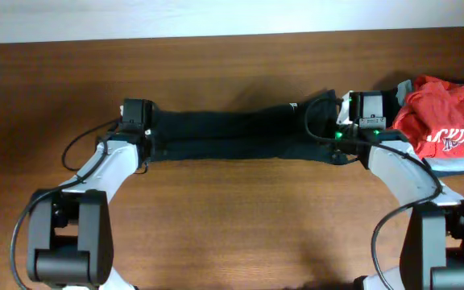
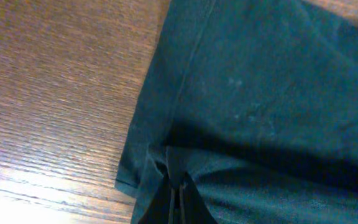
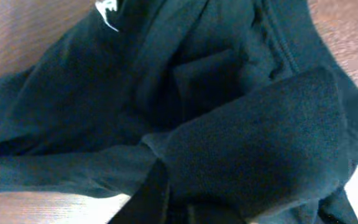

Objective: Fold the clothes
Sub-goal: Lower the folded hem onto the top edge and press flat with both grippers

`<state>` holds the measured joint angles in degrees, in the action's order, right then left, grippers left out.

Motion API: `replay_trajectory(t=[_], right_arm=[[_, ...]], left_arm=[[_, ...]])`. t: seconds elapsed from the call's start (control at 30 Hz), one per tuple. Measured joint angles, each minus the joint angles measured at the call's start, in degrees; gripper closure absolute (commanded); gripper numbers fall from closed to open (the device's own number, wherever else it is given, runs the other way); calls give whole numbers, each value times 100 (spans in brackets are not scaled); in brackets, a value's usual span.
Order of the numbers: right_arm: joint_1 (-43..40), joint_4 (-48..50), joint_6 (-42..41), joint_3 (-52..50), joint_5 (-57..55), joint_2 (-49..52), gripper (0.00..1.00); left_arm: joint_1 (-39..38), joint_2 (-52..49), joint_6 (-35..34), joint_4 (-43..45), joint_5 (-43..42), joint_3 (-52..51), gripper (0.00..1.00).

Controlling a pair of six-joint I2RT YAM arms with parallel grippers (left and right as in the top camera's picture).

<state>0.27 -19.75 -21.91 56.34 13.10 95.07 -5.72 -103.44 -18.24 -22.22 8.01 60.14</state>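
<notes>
I can see my left gripper pinching the black T-shirt's top layer while the T-shirt's end edge lies beyond that gripper's fingers, so I need to regrasp that edge (image 2: 129, 163) and fold it inward.
The black T-shirt (image 1: 240, 135) lies stretched into a long narrow band across the middle of the table. My left gripper (image 1: 139, 143) is shut on its left end; the left wrist view shows the fingers (image 2: 178, 198) pinching a fold of black T-shirt fabric (image 2: 260, 93). My right gripper (image 1: 346, 145) is at the right end, shut on the cloth; the right wrist view shows bunched black T-shirt fabric (image 3: 216, 112) draped over the fingers (image 3: 185, 202), with a small white mark (image 3: 107, 12) near the top.
A red shirt with white lettering (image 1: 449, 121) lies crumpled at the right edge, on top of a grey garment (image 1: 457, 167), close to my right arm. Bare wooden table (image 1: 240, 217) shows in front and behind.
</notes>
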Motion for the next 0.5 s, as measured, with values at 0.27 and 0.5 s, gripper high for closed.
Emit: replay_trajectory(t=[0.27, 0.5], right_arm=[[13, -138, 7, 15, 9, 166, 42], [-31, -678, 98, 494, 31, 140, 36]], left_arm=[[0, -31, -66, 94, 44, 0, 38], [129, -31, 20, -273, 42, 422, 28]])
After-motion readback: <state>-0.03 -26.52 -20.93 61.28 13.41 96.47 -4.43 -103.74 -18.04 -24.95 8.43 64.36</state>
